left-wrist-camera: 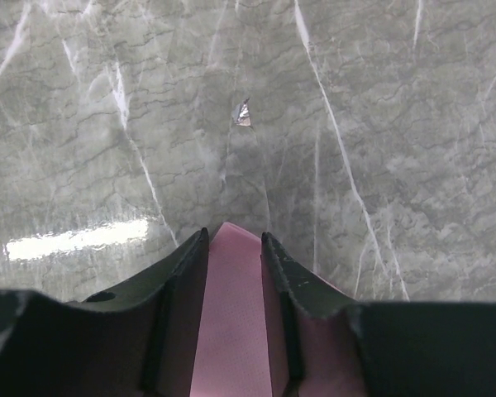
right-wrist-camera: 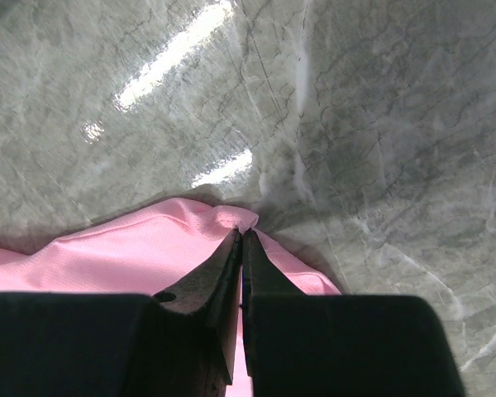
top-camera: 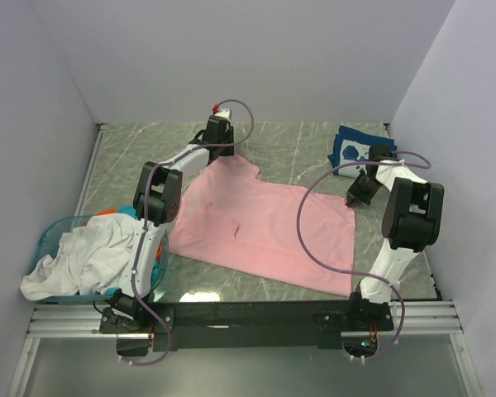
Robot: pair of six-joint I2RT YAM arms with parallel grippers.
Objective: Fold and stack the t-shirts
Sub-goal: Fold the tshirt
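The light pink t-shirt's far corner sits between the left gripper's open fingers, so the robot should close them and pinch the cloth (left-wrist-camera: 236, 285) at the corner's point before lifting.
The light pink t-shirt (top-camera: 264, 227) lies spread flat across the middle of the table. My left gripper (top-camera: 219, 155) is at its far corner. In the left wrist view the jaws (left-wrist-camera: 234, 237) stand apart with a strip of pink cloth (left-wrist-camera: 231, 314) lying between them. My right gripper (top-camera: 353, 198) is at the shirt's right corner. In the right wrist view it (right-wrist-camera: 242, 234) is shut on a pinch of pink cloth (right-wrist-camera: 149, 248). A folded navy t-shirt with white print (top-camera: 351, 147) lies at the far right.
A translucent blue basket (top-camera: 51, 230) stands at the near left, holding a white t-shirt (top-camera: 83, 260) that spills over its rim, with orange (top-camera: 107, 212) and teal (top-camera: 126, 215) cloth behind it. Walls close in on the left, back and right.
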